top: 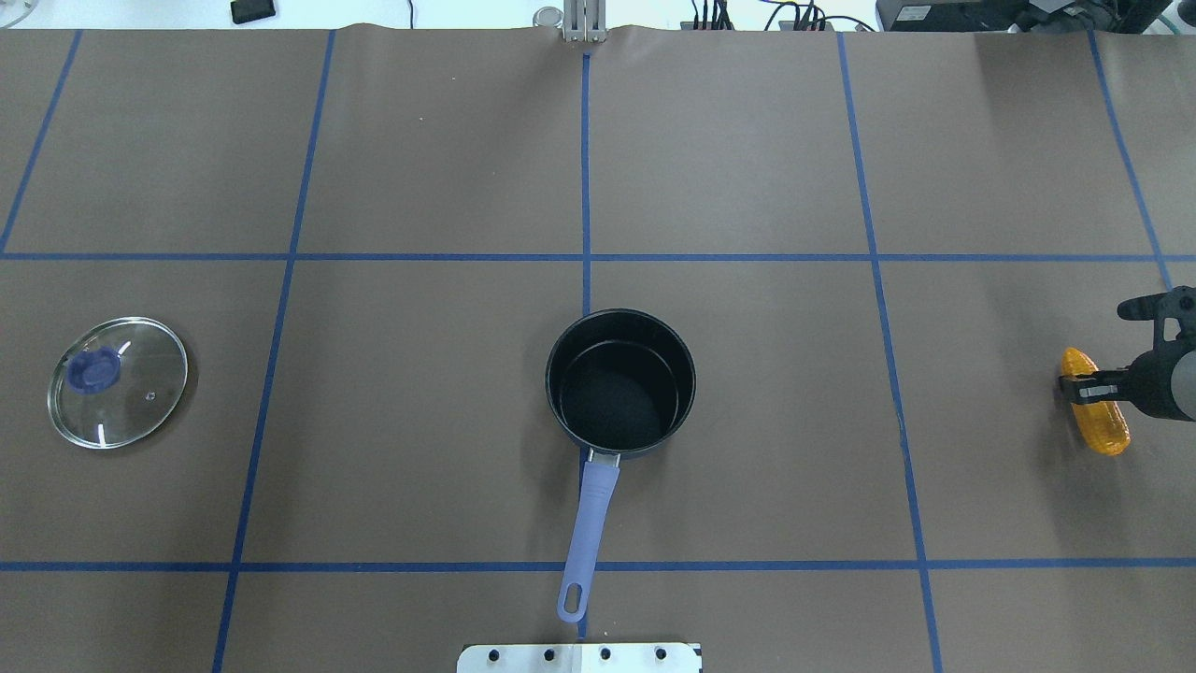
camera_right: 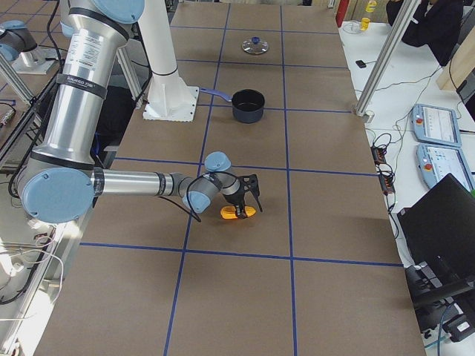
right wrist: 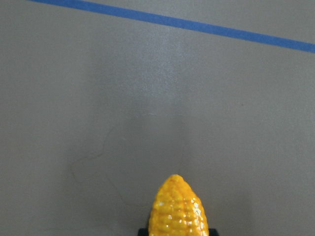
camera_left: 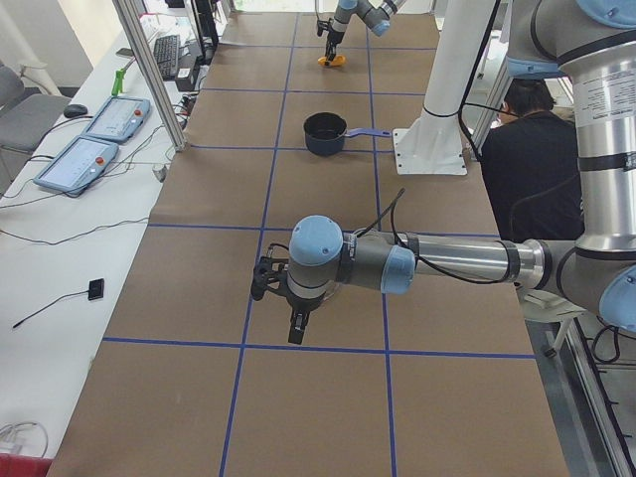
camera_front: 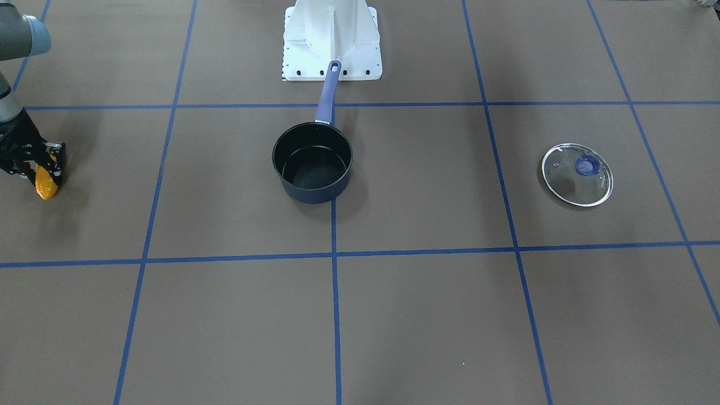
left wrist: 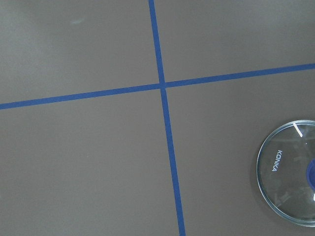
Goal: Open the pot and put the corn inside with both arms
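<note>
The robot's right gripper will let go of the corn above the open black pot (camera_front: 323, 167) with the purple handle.
The black pot (camera_front: 304, 190) with a purple handle stands open and empty at the table's middle; it also shows in the overhead view (top: 673, 346). Its glass lid (top: 118, 381) lies flat on the table far to the robot's left, also in the left wrist view (left wrist: 290, 172). My right gripper (top: 1084, 383) is shut on the orange-yellow corn (top: 1098, 425) at the table's far right, low over the surface; the corn's tip shows in the right wrist view (right wrist: 178, 209). My left gripper (camera_left: 296, 333) hovers near the lid's end of the table; I cannot tell whether it is open.
The white base pedestal (camera_front: 332, 39) stands just behind the pot's handle. Blue tape lines divide the brown table cover into squares. Operator desks with control panels (camera_left: 89, 149) lie beyond the far edge.
</note>
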{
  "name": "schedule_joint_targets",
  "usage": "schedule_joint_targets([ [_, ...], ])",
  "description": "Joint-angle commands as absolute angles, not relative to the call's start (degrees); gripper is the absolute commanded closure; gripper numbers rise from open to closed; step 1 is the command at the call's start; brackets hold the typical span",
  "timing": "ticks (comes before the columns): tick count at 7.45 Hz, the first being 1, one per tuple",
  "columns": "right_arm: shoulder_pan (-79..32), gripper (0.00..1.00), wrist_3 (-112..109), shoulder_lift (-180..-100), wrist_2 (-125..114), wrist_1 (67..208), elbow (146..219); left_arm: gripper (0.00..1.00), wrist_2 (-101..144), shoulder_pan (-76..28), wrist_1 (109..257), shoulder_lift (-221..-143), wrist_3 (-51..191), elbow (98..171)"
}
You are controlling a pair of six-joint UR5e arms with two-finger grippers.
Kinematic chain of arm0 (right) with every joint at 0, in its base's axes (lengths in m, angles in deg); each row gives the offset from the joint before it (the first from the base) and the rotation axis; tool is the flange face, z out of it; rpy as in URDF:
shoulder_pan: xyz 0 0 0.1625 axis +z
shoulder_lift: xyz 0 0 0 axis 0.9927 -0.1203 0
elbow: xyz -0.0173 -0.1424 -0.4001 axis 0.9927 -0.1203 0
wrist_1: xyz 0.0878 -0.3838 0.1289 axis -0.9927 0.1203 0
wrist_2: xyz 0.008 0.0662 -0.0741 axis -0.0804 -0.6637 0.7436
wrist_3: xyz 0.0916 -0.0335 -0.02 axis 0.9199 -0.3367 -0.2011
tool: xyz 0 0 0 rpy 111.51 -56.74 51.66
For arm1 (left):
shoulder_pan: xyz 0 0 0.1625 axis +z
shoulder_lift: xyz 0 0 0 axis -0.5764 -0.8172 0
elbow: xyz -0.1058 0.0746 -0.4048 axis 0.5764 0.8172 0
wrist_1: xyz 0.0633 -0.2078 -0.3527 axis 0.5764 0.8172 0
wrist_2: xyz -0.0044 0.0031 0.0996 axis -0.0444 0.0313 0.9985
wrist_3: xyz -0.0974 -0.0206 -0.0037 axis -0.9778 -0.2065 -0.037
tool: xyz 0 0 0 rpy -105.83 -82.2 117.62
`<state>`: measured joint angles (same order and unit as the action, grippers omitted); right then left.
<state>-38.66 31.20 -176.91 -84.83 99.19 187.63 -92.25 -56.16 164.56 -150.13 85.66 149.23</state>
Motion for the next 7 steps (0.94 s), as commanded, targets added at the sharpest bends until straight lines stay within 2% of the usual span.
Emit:
schedule_joint_targets([
  [1,-38.7,1.00,31.4,-173.7,-86.9,99.8,190.8,0.01,-92.3,-56.1,164.5,-150.1,85.7,149.2],
  [4,-39.1,1.00,42.4,-157.5,-86.9,107.8,190.7,0.01,-92.3,-56.1,164.6,-150.1,85.7,149.2],
  [7,-46.8,1.00,57.9,-142.8,-83.1,109.3,190.4,0.01,-92.3,-56.1,164.6,-150.0,85.6,149.2],
])
